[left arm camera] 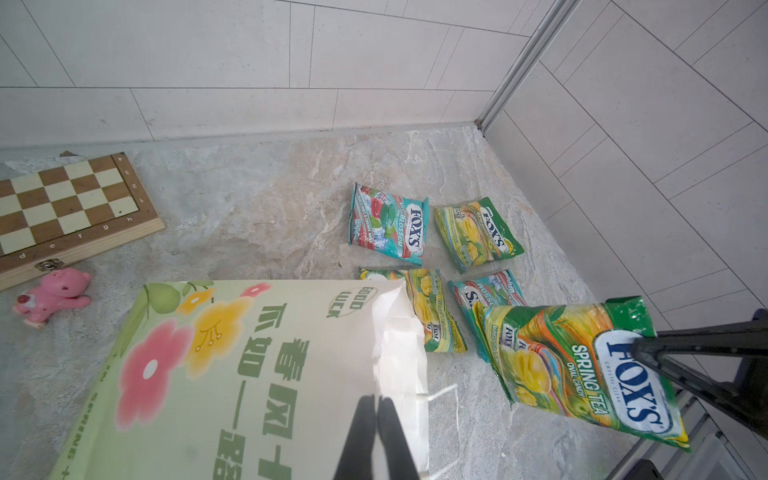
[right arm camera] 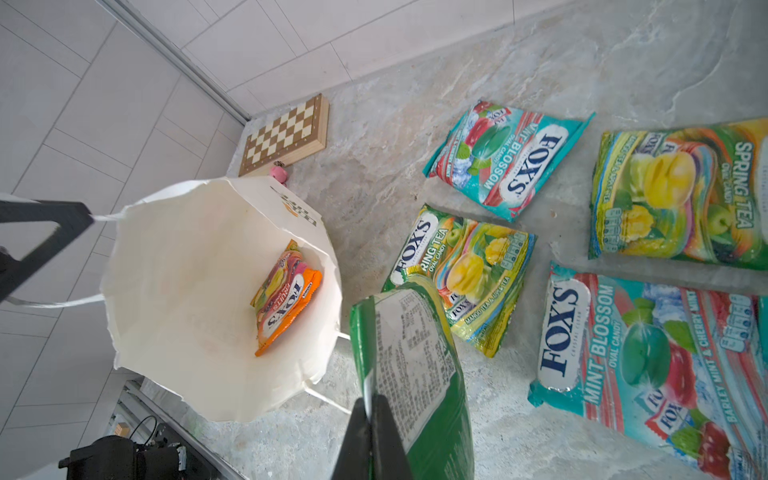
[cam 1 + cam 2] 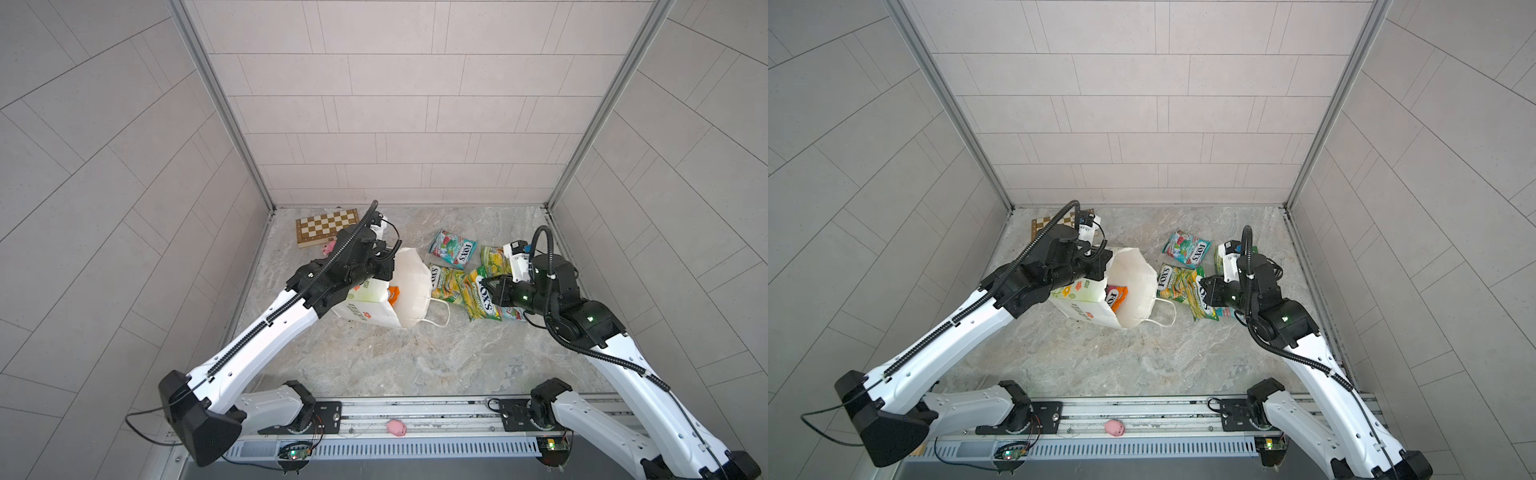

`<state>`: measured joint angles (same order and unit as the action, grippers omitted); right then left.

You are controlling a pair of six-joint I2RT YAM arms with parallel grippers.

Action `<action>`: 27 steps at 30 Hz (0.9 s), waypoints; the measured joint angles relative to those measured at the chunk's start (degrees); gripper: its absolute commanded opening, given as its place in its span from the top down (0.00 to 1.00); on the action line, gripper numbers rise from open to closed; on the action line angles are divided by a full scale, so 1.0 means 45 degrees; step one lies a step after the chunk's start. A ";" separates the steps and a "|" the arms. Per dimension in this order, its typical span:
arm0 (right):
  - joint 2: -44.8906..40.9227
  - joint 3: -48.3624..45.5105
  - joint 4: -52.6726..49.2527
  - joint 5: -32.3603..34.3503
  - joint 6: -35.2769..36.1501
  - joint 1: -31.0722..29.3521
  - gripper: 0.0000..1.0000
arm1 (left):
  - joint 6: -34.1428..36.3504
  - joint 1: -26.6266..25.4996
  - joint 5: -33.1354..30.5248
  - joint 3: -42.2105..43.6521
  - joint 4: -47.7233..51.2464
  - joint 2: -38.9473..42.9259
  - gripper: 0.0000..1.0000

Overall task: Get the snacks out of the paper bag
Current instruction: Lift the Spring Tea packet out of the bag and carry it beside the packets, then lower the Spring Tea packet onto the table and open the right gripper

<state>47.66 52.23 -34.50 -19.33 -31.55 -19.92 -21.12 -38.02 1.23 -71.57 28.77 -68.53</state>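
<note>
I should use my right gripper to set the yellow-green packet down on the bare table (image 3: 492,341), in front of the nearer teal packet.
The white paper bag (image 3: 374,309) (image 2: 187,291) lies tilted on the table with its mouth toward the right. My left gripper (image 1: 377,401) (image 3: 1104,266) is shut on its cord handle, just off the rim. One orange snack packet (image 2: 286,295) (image 3: 1117,296) rests inside. My right gripper (image 2: 371,399) (image 3: 488,286) is shut on the edge of a yellow-green packet (image 1: 573,365) (image 2: 415,365), which hangs just right of the bag's mouth. Beneath and behind it lie two teal packets (image 2: 507,162) (image 2: 648,353) and two yellow-green packets (image 2: 465,270) (image 2: 681,191).
A chessboard (image 3: 326,226) (image 1: 75,199) sits in the back left corner with a pink toy pig (image 1: 54,295) in front of it. Another pink pig (image 3: 397,428) lies on the front rail. Tiled walls close the back and both sides.
</note>
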 measured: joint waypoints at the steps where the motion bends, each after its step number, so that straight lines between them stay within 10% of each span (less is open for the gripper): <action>1: -0.0044 -0.0170 -0.0063 -0.0024 -0.0010 0.0000 1.00 | 0.0024 0.0000 -0.0049 0.0010 0.0039 0.0107 1.00; 27: -0.0355 -0.4002 0.1423 -0.1579 -0.2171 -0.0408 1.00 | -0.0005 0.0000 -0.0228 0.0272 0.0049 0.0520 1.00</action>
<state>46.06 34.22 -28.10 -26.44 -41.32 -21.76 -21.15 -38.02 0.21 -70.35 28.99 -66.19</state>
